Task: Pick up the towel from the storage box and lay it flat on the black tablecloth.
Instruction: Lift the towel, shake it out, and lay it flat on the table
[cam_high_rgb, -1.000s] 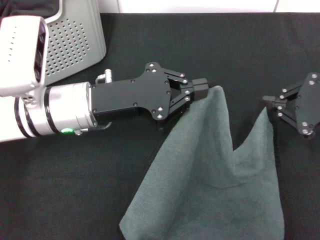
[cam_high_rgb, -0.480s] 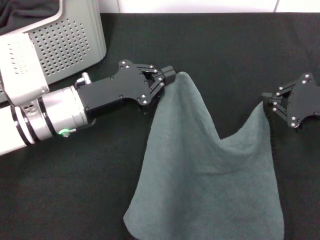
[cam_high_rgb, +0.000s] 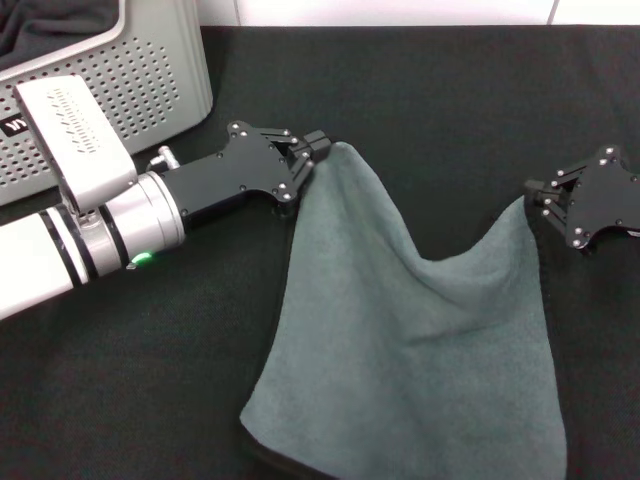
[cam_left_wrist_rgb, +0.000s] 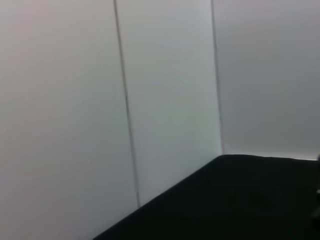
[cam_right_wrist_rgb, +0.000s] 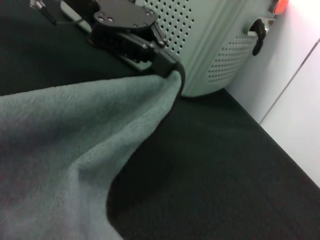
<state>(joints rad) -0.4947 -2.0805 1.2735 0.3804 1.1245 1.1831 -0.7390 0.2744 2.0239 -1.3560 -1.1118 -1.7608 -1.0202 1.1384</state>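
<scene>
My right gripper is going to release its towel corner on the black tablecloth, level with the towel corner (cam_high_rgb: 553, 180) in my left gripper.
The grey-green towel (cam_high_rgb: 410, 340) hangs stretched between my two grippers, sagging in the middle, its lower part draped toward the near edge of the black tablecloth (cam_high_rgb: 420, 110). My left gripper (cam_high_rgb: 322, 148) is shut on the towel's upper left corner. At the right, my right gripper (cam_high_rgb: 533, 195) is shut on the upper right corner. In the right wrist view the towel (cam_right_wrist_rgb: 60, 130) runs across to the left gripper (cam_right_wrist_rgb: 167, 65) pinching its far corner. The perforated silver-grey storage box (cam_high_rgb: 130, 80) stands at the far left.
A dark cloth (cam_high_rgb: 50, 25) lies inside the storage box. White wall panels (cam_left_wrist_rgb: 165, 100) rise behind the table. The box (cam_right_wrist_rgb: 215, 45) shows a dark handle on its side in the right wrist view.
My left gripper has pulled its towel corner leftward and back toward the box. The right gripper moved down. The towel is spread wider between them.
</scene>
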